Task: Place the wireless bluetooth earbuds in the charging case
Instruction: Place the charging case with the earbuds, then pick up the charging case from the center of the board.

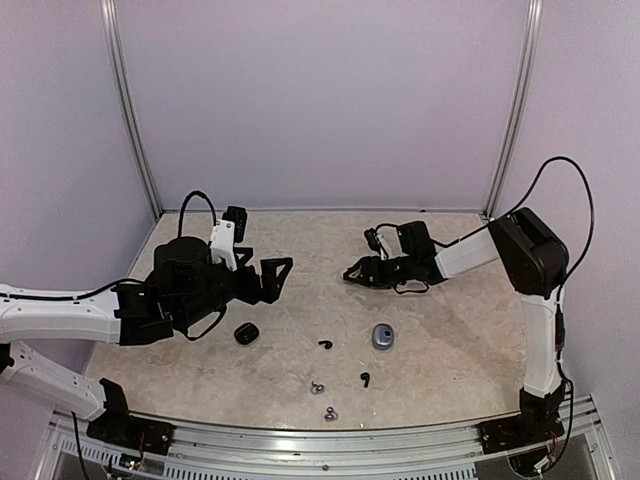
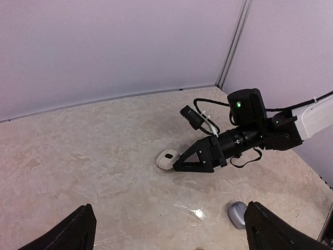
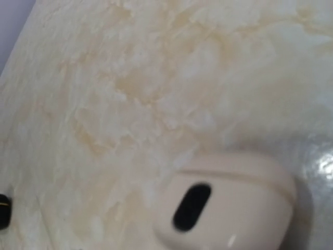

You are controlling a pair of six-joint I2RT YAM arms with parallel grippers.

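Observation:
The robot's left gripper needs to next go down to the black case near the black earbuds and close on the case's opposite sides (image 1: pixel 247 334).
A white charging case (image 2: pixel 167 159) lies shut on the table, and it fills the lower right of the right wrist view (image 3: pixel 229 208). My right gripper (image 2: pixel 178 165) is low at the case's right side with its tips against it, and neither finger crosses the case in the wrist view. Two black earbuds (image 1: pixel 326 344) (image 1: pixel 365 378) and two silvery ones (image 1: pixel 317 387) (image 1: pixel 330 413) lie loose near the front. My left gripper (image 1: pixel 274 272) hangs wide open and holds nothing, its fingertips (image 2: pixel 78 229) at the bottom corners of its own view.
A black case (image 1: pixel 246 333) lies in front of the left gripper. A grey-blue case (image 1: pixel 382 337) (image 2: pixel 238 214) lies front of centre. Lilac walls close the table at the back and sides.

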